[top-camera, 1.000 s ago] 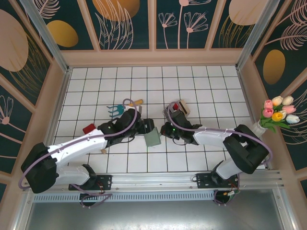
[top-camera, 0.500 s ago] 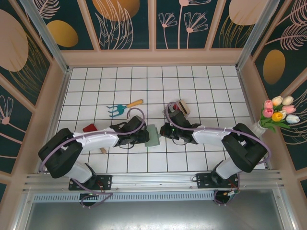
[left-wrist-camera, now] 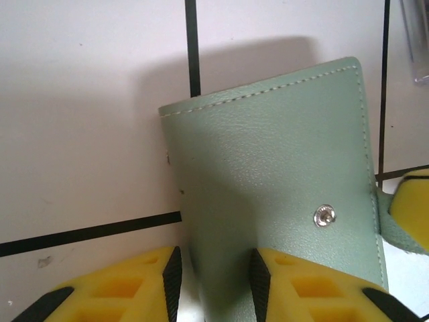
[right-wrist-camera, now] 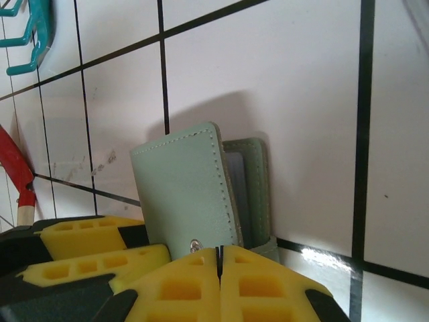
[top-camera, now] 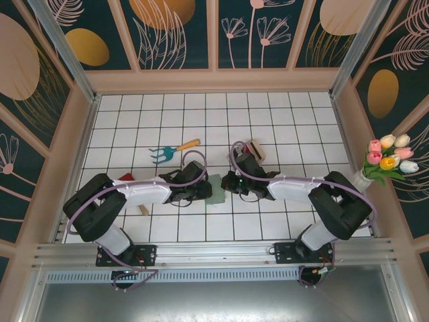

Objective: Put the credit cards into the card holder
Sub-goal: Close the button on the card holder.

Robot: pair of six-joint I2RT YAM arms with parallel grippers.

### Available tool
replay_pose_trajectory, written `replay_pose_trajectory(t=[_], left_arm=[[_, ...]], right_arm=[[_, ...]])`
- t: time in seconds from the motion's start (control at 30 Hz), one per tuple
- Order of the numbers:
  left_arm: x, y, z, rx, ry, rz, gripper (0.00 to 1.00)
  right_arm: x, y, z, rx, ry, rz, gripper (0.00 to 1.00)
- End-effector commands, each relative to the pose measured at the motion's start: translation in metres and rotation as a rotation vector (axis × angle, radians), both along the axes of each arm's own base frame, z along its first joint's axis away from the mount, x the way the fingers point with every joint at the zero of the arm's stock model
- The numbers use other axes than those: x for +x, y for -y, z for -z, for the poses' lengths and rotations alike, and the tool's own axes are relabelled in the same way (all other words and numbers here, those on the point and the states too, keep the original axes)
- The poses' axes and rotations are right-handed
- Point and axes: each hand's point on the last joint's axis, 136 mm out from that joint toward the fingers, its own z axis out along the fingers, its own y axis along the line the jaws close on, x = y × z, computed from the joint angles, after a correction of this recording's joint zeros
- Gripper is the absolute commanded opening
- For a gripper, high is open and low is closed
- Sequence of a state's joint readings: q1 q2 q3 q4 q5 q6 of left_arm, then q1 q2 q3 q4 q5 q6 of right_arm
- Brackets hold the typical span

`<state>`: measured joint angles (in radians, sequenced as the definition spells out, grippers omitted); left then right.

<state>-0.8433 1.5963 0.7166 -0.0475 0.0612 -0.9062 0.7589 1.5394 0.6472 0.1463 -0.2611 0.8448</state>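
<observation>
I need to open my right gripper, take the tab again and lay it over the snap (left-wrist-camera: 325,215), because the closing tab stops short of the metal snap on the cover.
The grey-green card holder (top-camera: 216,190) lies mid-floor between my two grippers. In the left wrist view the card holder (left-wrist-camera: 281,154) shows its stitched cover and a metal snap. My left gripper (left-wrist-camera: 214,285) is open and straddles its left edge, with floor showing beside one pad. In the right wrist view the card holder (right-wrist-camera: 184,191) has its cover lifted off the inner pockets. My right gripper (right-wrist-camera: 218,268) is shut, pushing against the holder's small closing tab. The striped credit cards (top-camera: 255,149) lie behind the right gripper (top-camera: 231,182), apart from both grippers.
A teal rake with a wooden handle (top-camera: 171,149) lies behind the left arm. A red-headed tool (top-camera: 125,180) sits left of the left gripper (top-camera: 200,192). A vase of tulips (top-camera: 389,157) stands at the right wall. Wooden walls enclose the tiled floor.
The left arm has folded in and its gripper has come down onto the holder's left edge. The holder has settled from a tilt to lower on the floor. The right gripper has barely moved.
</observation>
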Motion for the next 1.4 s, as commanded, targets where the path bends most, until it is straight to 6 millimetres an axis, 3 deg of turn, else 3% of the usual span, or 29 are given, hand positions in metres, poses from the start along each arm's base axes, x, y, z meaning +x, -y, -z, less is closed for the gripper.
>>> replay_pose_trajectory(t=[0.0, 0.13, 0.2, 0.37, 0.57, 0.7, 0.83, 0.97, 1.37], left_arm=[[-0.011, 0.002, 0.017, 0.021, -0.045, 0.038, 0.35], [-0.013, 0.005, 0.018, 0.013, -0.048, 0.043, 0.35], [-0.013, 0.005, 0.019, 0.016, -0.048, 0.041, 0.35], [-0.011, 0.002, 0.019, 0.027, -0.037, 0.028, 0.34], [-0.011, 0.001, 0.02, 0.036, -0.034, 0.03, 0.34], [-0.01, -0.002, 0.021, 0.05, -0.029, 0.029, 0.35], [-0.01, -0.001, 0.023, 0.055, -0.031, 0.038, 0.36], [-0.011, -0.001, 0.023, 0.06, -0.032, 0.045, 0.37], [-0.011, -0.001, 0.024, 0.07, -0.033, 0.057, 0.38]], right_arm=[[0.003, -0.026, -0.013, 0.079, 0.006, -0.046, 0.07], [0.004, -0.024, 0.001, 0.028, -0.04, -0.003, 0.08], [0.003, -0.024, 0.001, 0.033, -0.042, -0.01, 0.17], [0.0, -0.023, -0.018, 0.083, -0.022, -0.03, 0.33], [0.009, 0.003, -0.038, 0.092, 0.016, 0.028, 0.35], [0.007, 0.023, -0.024, 0.023, -0.002, 0.069, 0.24], [-0.002, 0.019, -0.012, 0.036, -0.046, 0.032, 0.09], [-0.009, 0.01, -0.008, 0.077, -0.07, -0.008, 0.05], [-0.005, 0.002, 0.0, 0.066, -0.085, -0.014, 0.05]])
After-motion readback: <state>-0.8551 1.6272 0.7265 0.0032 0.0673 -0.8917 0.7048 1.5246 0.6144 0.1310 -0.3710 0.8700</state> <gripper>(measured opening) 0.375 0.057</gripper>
